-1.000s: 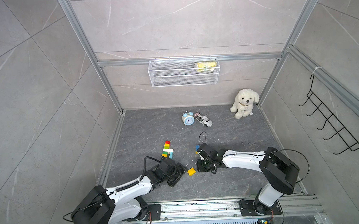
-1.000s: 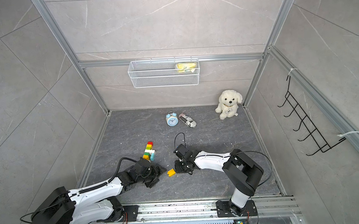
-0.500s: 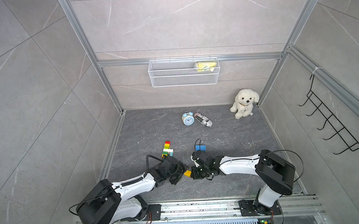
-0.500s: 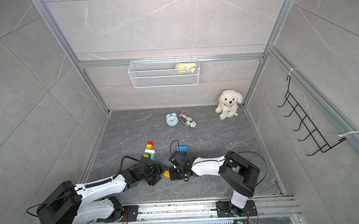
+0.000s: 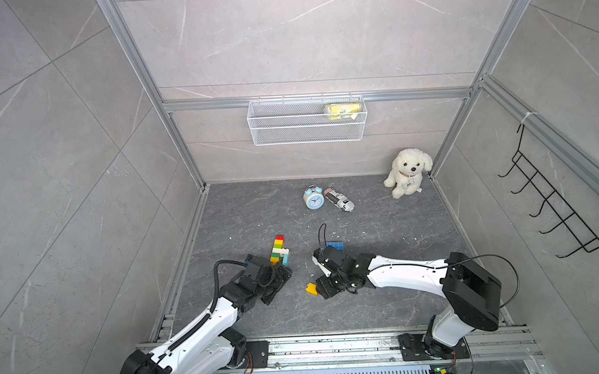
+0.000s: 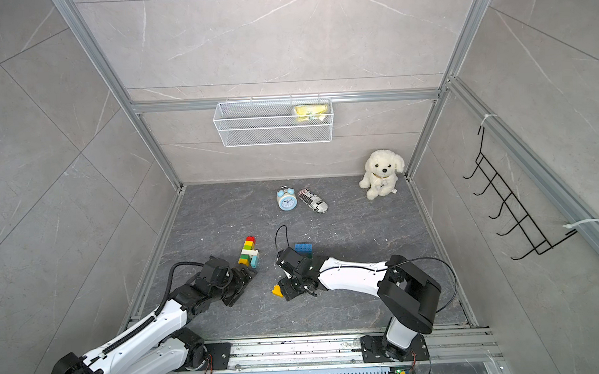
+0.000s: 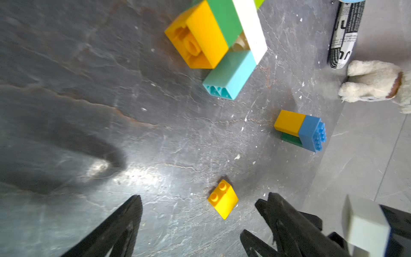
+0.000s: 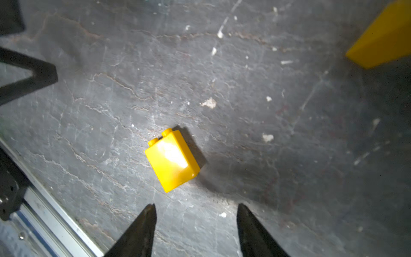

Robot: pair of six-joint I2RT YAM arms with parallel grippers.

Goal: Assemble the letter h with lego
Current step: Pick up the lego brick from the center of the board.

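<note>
My right gripper will hold the small yellow brick out by its ends. So my left gripper will close on the small yellow lego brick's long sides (image 5: 311,289) (image 7: 226,204).
A small yellow lego brick (image 5: 311,288) (image 6: 277,291) lies loose on the dark floor, on its side in the right wrist view (image 8: 172,160). My right gripper (image 5: 319,287) (image 8: 196,205) is open, its tips just short of the brick and apart from it. My left gripper (image 5: 280,278) (image 7: 202,198) is open and empty, facing the same yellow brick (image 7: 223,199) from the other side. A lego stack of red, yellow, green, white and light blue (image 5: 279,250) (image 7: 220,33) lies beyond the left gripper. A blue, yellow and green lego cluster (image 5: 335,245) (image 7: 300,131) sits behind the right wrist.
An alarm clock (image 5: 313,198), a printed roll (image 5: 339,200) and a plush dog (image 5: 408,172) stand toward the back wall. A wire basket (image 5: 306,125) hangs above them, a hook rack (image 5: 552,201) on the right wall. The base rail (image 5: 333,346) runs along the front. White flecks dot the floor.
My right gripper turned and shifted a little to the left, beside the small yellow brick, and stayed open. My left gripper opened a little wider.
</note>
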